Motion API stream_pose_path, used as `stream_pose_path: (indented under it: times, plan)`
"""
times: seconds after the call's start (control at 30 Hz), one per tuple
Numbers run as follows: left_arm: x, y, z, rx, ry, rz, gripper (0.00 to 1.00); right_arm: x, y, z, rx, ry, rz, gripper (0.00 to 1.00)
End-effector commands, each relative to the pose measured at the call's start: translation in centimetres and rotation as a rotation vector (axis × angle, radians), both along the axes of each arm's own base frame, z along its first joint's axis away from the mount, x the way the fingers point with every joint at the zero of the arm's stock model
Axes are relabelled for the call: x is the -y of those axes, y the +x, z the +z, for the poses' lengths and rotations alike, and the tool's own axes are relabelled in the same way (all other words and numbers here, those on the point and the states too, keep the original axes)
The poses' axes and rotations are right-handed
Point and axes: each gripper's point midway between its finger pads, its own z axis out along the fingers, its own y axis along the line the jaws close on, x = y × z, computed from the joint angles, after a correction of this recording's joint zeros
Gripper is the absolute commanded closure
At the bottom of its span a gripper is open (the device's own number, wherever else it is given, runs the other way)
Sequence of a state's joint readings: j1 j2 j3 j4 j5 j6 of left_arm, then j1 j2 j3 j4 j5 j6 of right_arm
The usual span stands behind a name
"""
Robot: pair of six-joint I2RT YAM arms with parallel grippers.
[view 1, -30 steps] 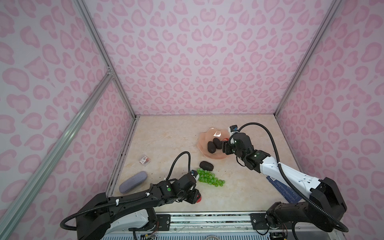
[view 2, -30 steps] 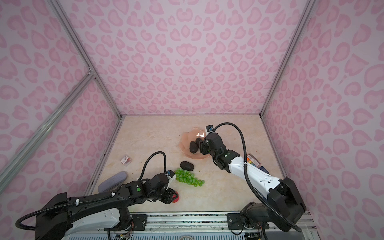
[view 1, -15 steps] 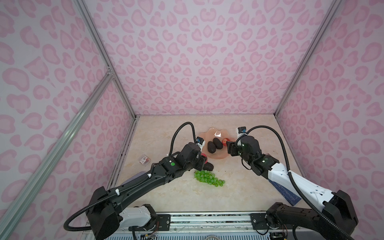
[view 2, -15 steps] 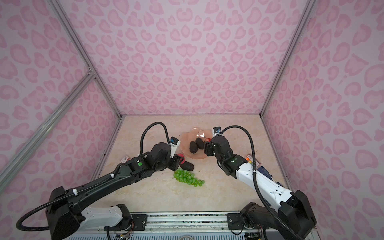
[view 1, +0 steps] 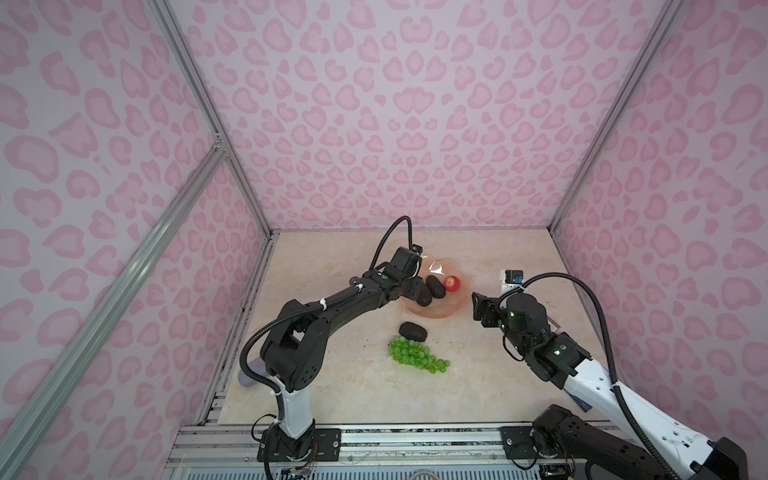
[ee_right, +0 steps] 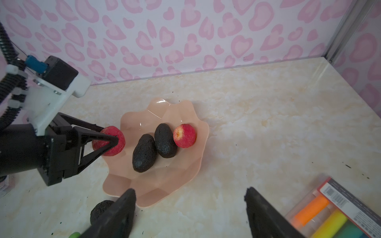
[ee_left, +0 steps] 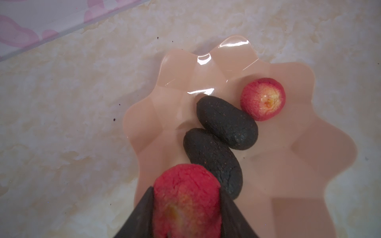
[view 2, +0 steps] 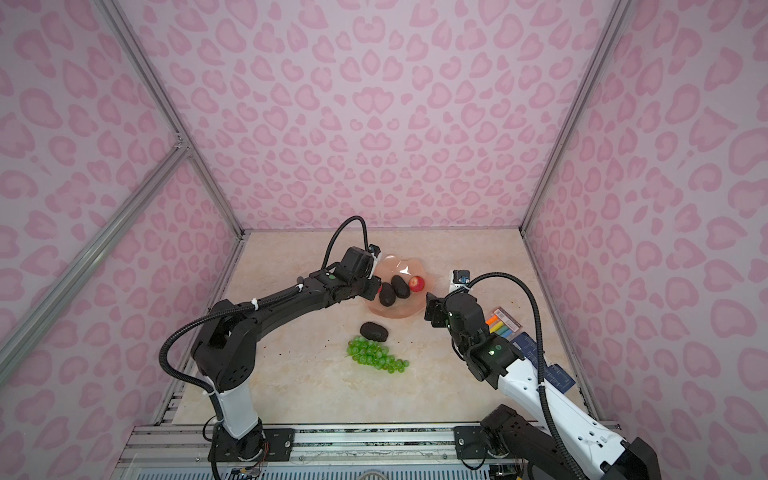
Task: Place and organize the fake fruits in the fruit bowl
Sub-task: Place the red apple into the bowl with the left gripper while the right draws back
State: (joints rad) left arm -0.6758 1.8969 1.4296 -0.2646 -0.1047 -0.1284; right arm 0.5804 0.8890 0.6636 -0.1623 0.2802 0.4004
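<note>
Next, I should move my right gripper to the avocado between the fruit bowl and the green grape bunch and close it on the avocado's middle (view 1: 412,331) (ee_right: 107,209).
The peach-pink fruit bowl (view 1: 453,311) (view 2: 399,313) (ee_left: 309,164) (ee_right: 165,181) holds two dark avocados (view 1: 435,286) (view 2: 387,294) (ee_left: 226,125) (ee_right: 144,152) and a round red-yellow fruit (view 1: 451,283) (view 2: 416,283) (ee_left: 262,99) (ee_right: 184,136). My left gripper (view 1: 411,289) (view 2: 374,286) (ee_left: 186,197) (ee_right: 115,140) hovers at the bowl's left rim, shut on a second round red-yellow fruit (ee_left: 185,202) (ee_right: 109,141). On the table in front of the bowl lie a third avocado (view 1: 413,331) (view 2: 374,331) and the green grape bunch (view 1: 415,357) (view 2: 376,357). My right gripper (view 1: 480,307) (view 2: 432,311) (ee_right: 189,192) stands open and empty just right of the bowl.
A box of coloured markers (view 2: 503,322) (ee_right: 329,208) lies by the right wall, with a dark blue card (view 2: 552,374) nearer the front. The grey-purple case (view 1: 249,380) peeks out behind the left arm's base. Walls close in on three sides.
My left arm swung from the table's front up to the bowl's rim, carrying the second red-yellow fruit. My right gripper left the red-yellow fruit in the bowl, backed off to the right and opened wider.
</note>
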Motion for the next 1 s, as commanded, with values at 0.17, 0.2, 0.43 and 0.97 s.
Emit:
stream_pose_path:
  times: [0.17,0.2,0.43,0.97]
  plan:
    - [0.9,1.2,-2.7,-0.041,0.043,-0.008,0.54,1.3,-0.3,-0.2,0.000,-0.008,-0.044,0.13]
    - [0.7,1.2,-3.1,-0.047,0.055,-0.002,0.54,1.3,-0.3,-0.2,0.000,-0.006,-0.045,0.13]
    - [0.3,1.0,-3.2,-0.053,0.068,0.010,0.44,1.5,-0.1,-0.4,0.000,0.003,-0.047,0.13]
    - [-0.9,-0.8,11.8,0.202,-0.154,0.008,0.31,-0.8,0.1,-1.3,-0.042,-0.019,0.087,0.17]
